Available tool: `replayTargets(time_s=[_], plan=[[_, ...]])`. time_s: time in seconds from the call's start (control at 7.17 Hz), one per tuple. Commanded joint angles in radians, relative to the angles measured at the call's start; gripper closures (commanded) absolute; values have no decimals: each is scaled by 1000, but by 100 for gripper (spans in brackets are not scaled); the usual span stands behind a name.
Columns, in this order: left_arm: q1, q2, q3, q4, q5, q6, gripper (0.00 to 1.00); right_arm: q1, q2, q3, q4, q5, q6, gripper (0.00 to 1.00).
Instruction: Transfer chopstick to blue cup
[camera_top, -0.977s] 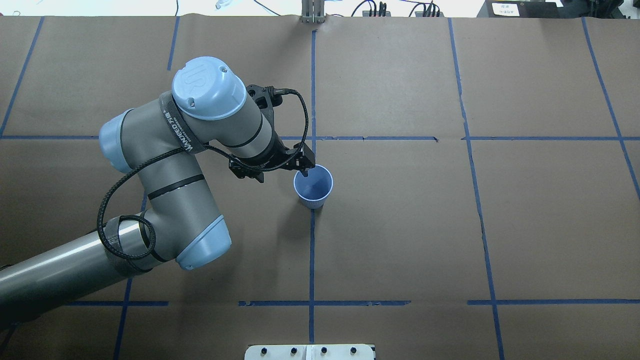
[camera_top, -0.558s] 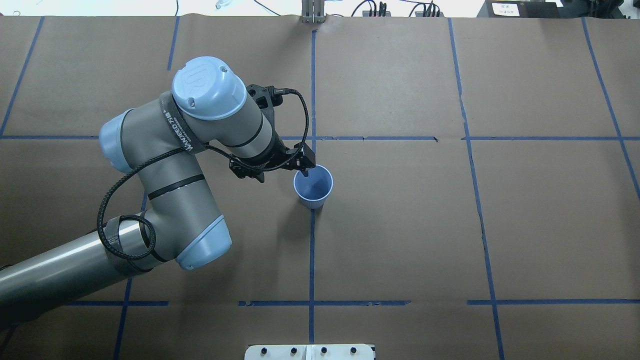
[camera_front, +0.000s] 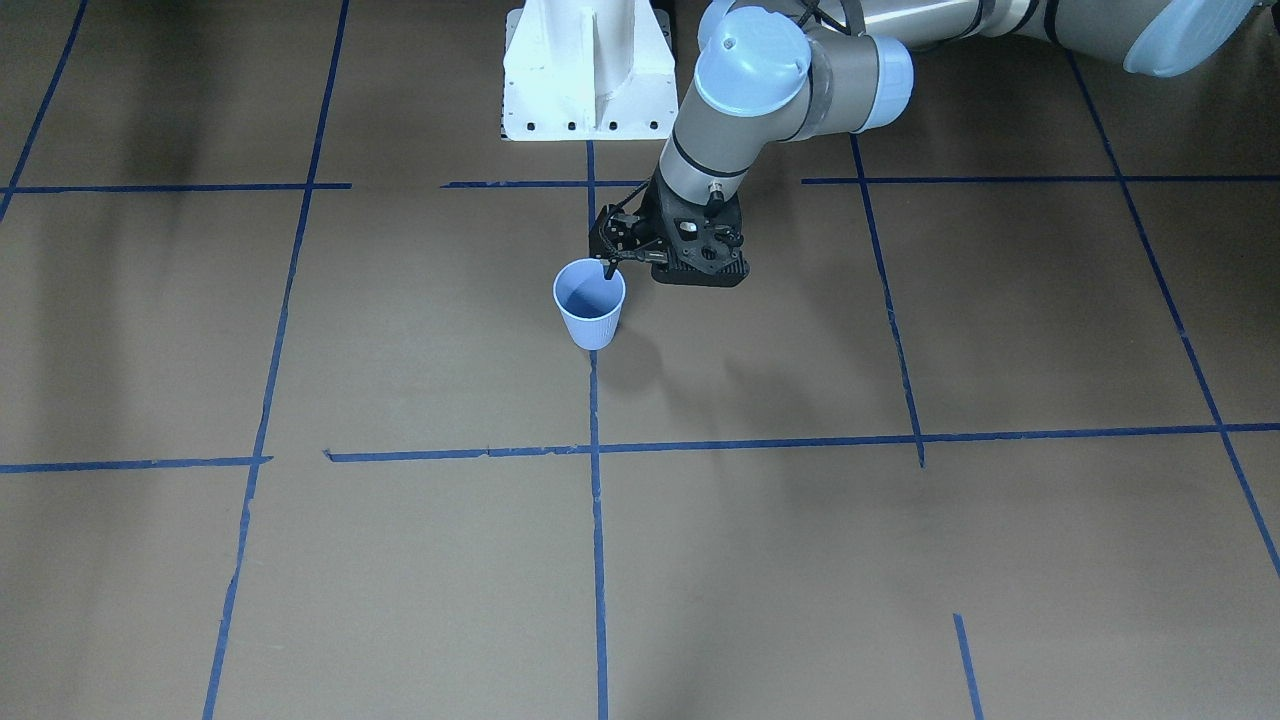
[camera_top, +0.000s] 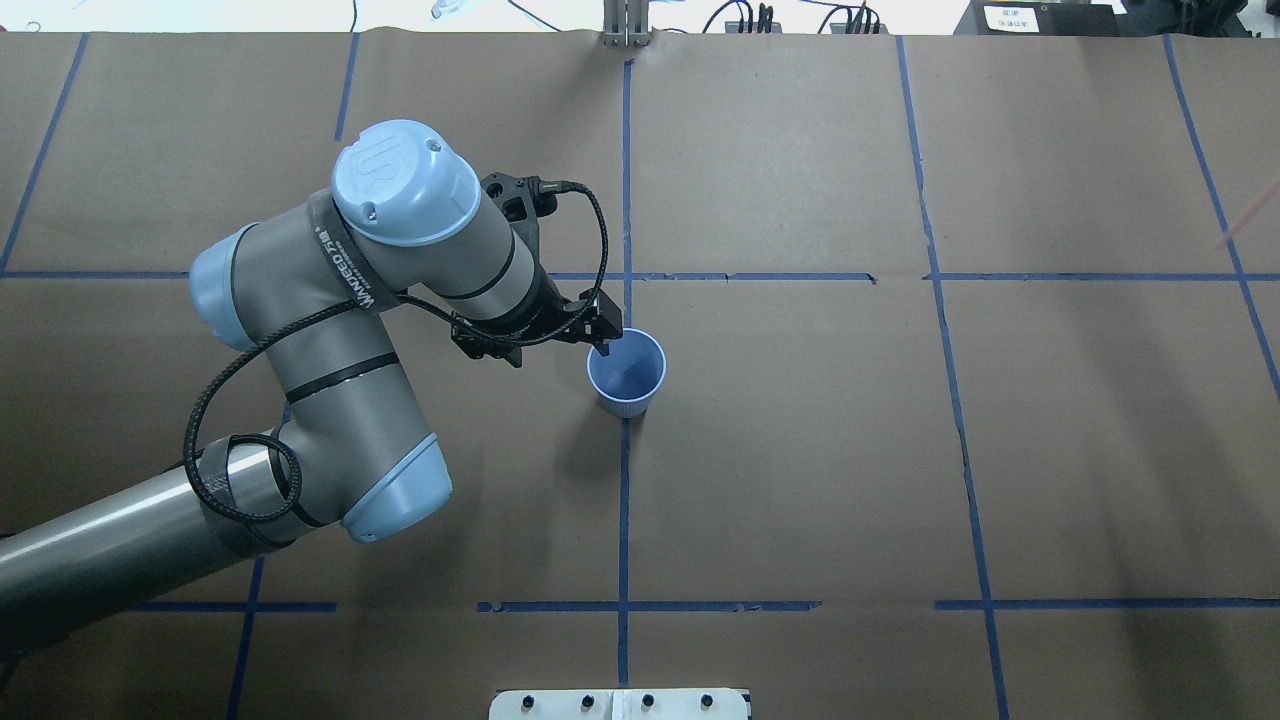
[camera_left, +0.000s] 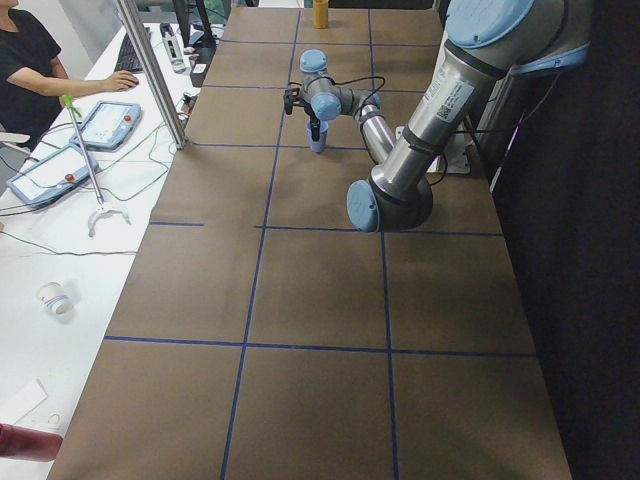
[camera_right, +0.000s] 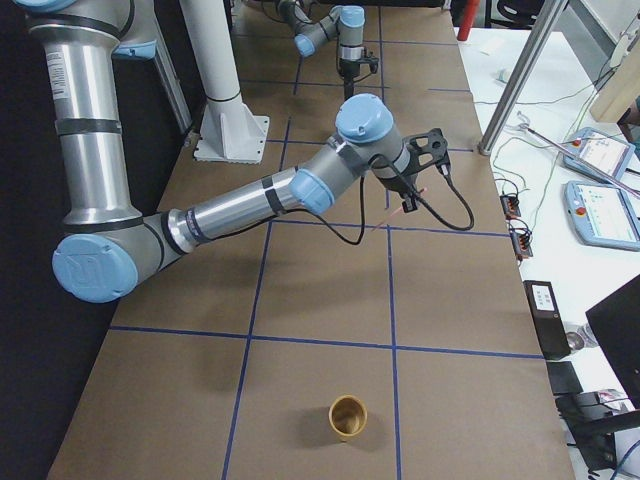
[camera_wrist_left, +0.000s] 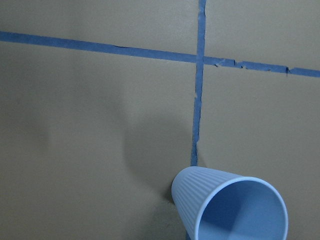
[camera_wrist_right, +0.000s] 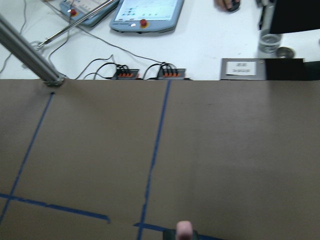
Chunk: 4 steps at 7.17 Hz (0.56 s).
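The robot's right gripper needs to release the chopstick, now held above the table, inside the blue cup (camera_front: 583, 308), so that it leans over the cup's rim opposite the left gripper.
The blue cup (camera_top: 626, 375) stands upright at the table's middle on a blue tape line; it also shows in the front view (camera_front: 590, 305) and in the left wrist view (camera_wrist_left: 220, 210). My left gripper (camera_top: 605, 345) is tilted toward the cup, with one finger just above the rim, and is wide open; the front view (camera_front: 608, 268) shows the same. My right gripper (camera_right: 405, 205) is shut on a pale-pink chopstick (camera_wrist_right: 184, 229) and holds it above the table. The chopstick shows as a faint streak (camera_top: 1250, 215) at the overhead view's right edge.
A tan cup (camera_right: 348, 417) stands at the table's end on my right. The white robot base (camera_front: 585, 70) is behind the blue cup. A side bench with tablets (camera_left: 100, 120), cables and a metal post (camera_left: 150, 70) runs along the far edge.
My left arm has shifted slightly away from the cup while the cup stays in place. A pink streak of the chopstick has appeared at the overhead view's right edge.
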Motion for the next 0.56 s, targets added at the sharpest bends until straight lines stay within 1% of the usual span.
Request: replayTargets(time_s=[0.0,0.14,0.28,0.42], plan=[[-14,15,-1,-27,0,1,0,-225,134,111,2,-6,323,100],[-67,15,-4,-29,-8,4,0,-346,248,122,-1,-97,536,100],[-115,20,-9,-30,-14,7,0,-478,318,126,-1,-226,690,100],[-164,35,-9,-30,-46,9,0,-627,362,123,-2,-390,783,100]])
